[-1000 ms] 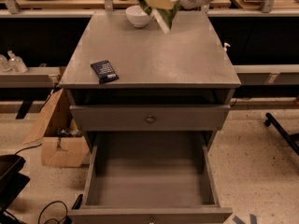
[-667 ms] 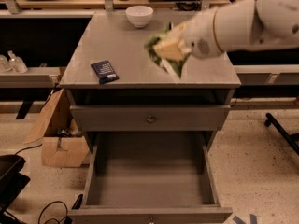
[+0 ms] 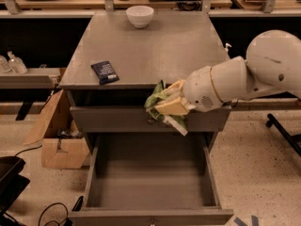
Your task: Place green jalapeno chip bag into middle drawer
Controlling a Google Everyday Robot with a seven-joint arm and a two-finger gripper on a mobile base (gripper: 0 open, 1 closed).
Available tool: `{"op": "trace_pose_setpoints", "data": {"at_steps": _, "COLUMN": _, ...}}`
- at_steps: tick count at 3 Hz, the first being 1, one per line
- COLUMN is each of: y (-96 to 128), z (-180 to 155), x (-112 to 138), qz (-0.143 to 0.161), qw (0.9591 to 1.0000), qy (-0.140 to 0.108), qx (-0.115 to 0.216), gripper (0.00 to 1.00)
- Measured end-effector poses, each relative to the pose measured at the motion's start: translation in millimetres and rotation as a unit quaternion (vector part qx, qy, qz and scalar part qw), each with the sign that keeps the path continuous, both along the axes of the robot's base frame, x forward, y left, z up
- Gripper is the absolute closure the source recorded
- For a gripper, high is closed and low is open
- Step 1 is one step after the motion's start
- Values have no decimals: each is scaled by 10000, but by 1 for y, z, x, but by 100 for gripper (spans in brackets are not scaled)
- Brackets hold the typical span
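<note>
My gripper should release the green jalapeno chip bag on the back half of the middle drawer's bare bottom (image 3: 167, 157).
My gripper (image 3: 170, 102) is shut on the green jalapeno chip bag (image 3: 158, 103), a crinkled green foil bag with a pale sealed edge hanging below the tan fingers (image 3: 172, 106). The bag is held in the air in front of the cabinet's upper drawer front, above the open middle drawer (image 3: 150, 185). The drawer is a wide grey box pulled out toward me, with a flat bare floor. My white arm (image 3: 244, 76) comes in from the right.
A dark navy flat packet (image 3: 105, 72) lies on the grey cabinet top (image 3: 155, 46) at the left. A white bowl (image 3: 140, 16) stands at the back. A cardboard box (image 3: 56, 135) sits on the floor at the left. Black cables lie at the lower left.
My gripper has carried the chip bag from above the back of the cabinet top forward and down, to in front of the upper drawer front over the open drawer.
</note>
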State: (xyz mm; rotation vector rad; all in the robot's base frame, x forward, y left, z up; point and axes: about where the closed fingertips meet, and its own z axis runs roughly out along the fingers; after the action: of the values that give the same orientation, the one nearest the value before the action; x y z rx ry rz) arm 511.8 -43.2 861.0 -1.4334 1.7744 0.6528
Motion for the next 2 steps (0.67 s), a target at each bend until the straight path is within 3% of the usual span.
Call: {"op": "trace_pose_setpoints", "data": {"at_steps": 2, "y": 3, "z": -5, "x": -2, "qz": 166, "qw": 9998, "qy": -60, "qx": -31, "gripper": 100}}
